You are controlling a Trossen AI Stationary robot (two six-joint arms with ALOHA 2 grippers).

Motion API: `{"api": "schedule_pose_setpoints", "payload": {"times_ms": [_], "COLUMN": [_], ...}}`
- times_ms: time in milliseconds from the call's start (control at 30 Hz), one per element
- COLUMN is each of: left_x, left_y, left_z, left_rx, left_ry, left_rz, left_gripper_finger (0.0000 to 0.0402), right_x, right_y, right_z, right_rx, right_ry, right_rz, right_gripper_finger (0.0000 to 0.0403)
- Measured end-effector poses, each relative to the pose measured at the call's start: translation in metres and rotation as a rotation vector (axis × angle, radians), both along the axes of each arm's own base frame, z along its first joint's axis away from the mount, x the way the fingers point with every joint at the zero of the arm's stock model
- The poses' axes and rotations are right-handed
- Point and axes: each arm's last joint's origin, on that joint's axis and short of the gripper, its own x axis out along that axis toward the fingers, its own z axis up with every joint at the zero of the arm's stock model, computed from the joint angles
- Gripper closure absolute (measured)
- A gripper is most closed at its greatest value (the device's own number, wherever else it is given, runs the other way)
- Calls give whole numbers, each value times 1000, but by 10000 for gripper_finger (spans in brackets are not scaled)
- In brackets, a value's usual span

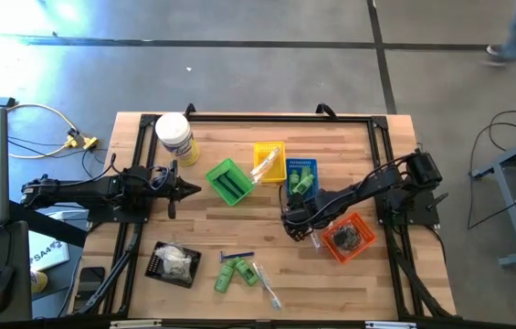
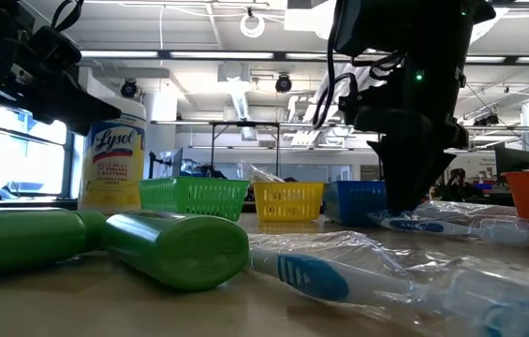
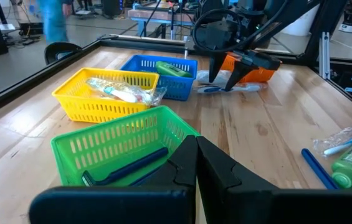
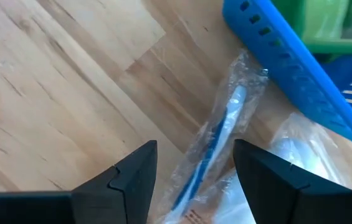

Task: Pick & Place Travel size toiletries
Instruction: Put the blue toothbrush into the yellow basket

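Note:
The toothbrush beside the blue basket is lying against another wrapped packet, so my right gripper should pinch the toothbrush alone (image 4: 210, 152) before it lifts it toward the yellow basket.
A wrapped blue-and-white toothbrush (image 4: 216, 146) lies flat on the wooden table beside the blue basket (image 4: 288, 68). My right gripper (image 4: 194, 177) points steeply down over it, open, one finger on each side of the wrapper and apart from it. From across the table the right gripper (image 3: 232, 74) shows above the packet (image 3: 222, 88). My left gripper (image 3: 195, 165) waits shut at the table's left (image 1: 192, 189), holding nothing. Two green bottles (image 1: 235, 272), another wrapped toothbrush (image 1: 265, 283) and a blue razor (image 1: 236, 256) lie near the front edge.
Green basket (image 1: 228, 181), yellow basket (image 1: 269, 163) and blue basket (image 1: 300, 176) stand in a row mid-table, each with items inside. An orange basket (image 1: 349, 236) sits right of my right gripper. A black tray (image 1: 171, 263) sits front left, a white jar (image 1: 173, 137) at the far left.

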Motion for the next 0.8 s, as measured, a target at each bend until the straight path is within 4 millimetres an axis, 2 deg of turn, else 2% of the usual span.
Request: {"api": "schedule_pose_setpoints", "payload": {"times_ms": [267, 533, 800], "left_x": [0, 0, 0], "left_y": [0, 0, 0], "left_z": [0, 0, 0], "left_rx": [0, 0, 1], "left_ry": [0, 0, 0], "left_rz": [3, 2, 1], "left_gripper_finger": [401, 401, 401], "right_x": [0, 8, 8], "right_y": [0, 3, 5], "right_z": [-1, -26, -23], "right_rx": [-1, 31, 15], "right_ry": [-1, 56, 30], "right_rz": [2, 5, 22], "right_gripper_finger": [199, 199, 209]}}
